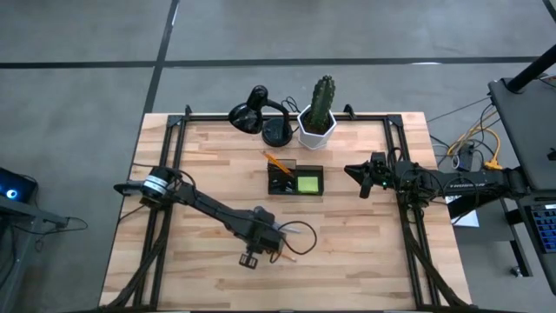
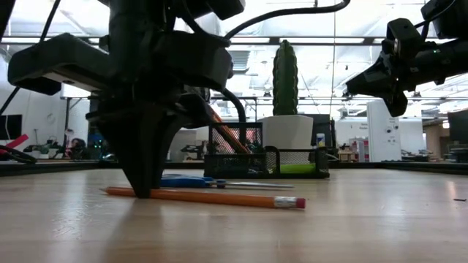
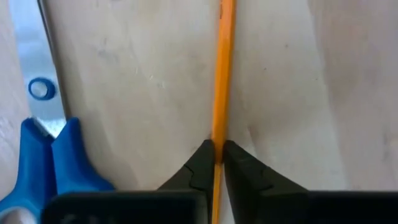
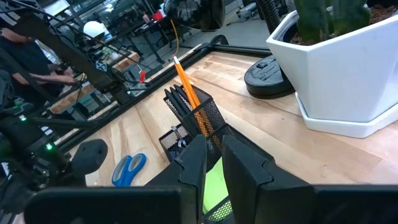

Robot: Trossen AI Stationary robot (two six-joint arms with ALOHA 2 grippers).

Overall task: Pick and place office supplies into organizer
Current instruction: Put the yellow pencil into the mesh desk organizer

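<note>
I see my left gripper pinching the orange pencil near its sharp end, far from its eraser, so I will open and grab it closer to the pencil's middle (image 2: 181, 195).
An orange pencil (image 2: 219, 198) with a pink eraser end (image 2: 295, 202) lies flat on the wooden table, and my left gripper (image 2: 145, 191) stands over it, pointing down and shut on it. Blue-handled scissors (image 3: 46, 165) lie on the table just beside the pencil. The black mesh organizer (image 1: 295, 180) stands at mid-table with another pencil (image 4: 186, 87) leaning in it and a lime-green sticky-note pad (image 1: 308, 183) inside. My right gripper (image 1: 358, 174) hovers to the organizer's right, its fingers nearly together with nothing between them. My left gripper pinches the pencil's shaft (image 3: 218, 140) between its two fingertips, at the part far from the eraser end. The fingers come from above, pointing down, and lie across the pencil. The pencil rests flat on the table along its whole length.
A cactus in a white hexagonal pot (image 1: 318, 124) and a black desk lamp (image 1: 261, 117) stand at the table's far edge behind the organizer. Bare wood lies to the left and near side of the organizer.
</note>
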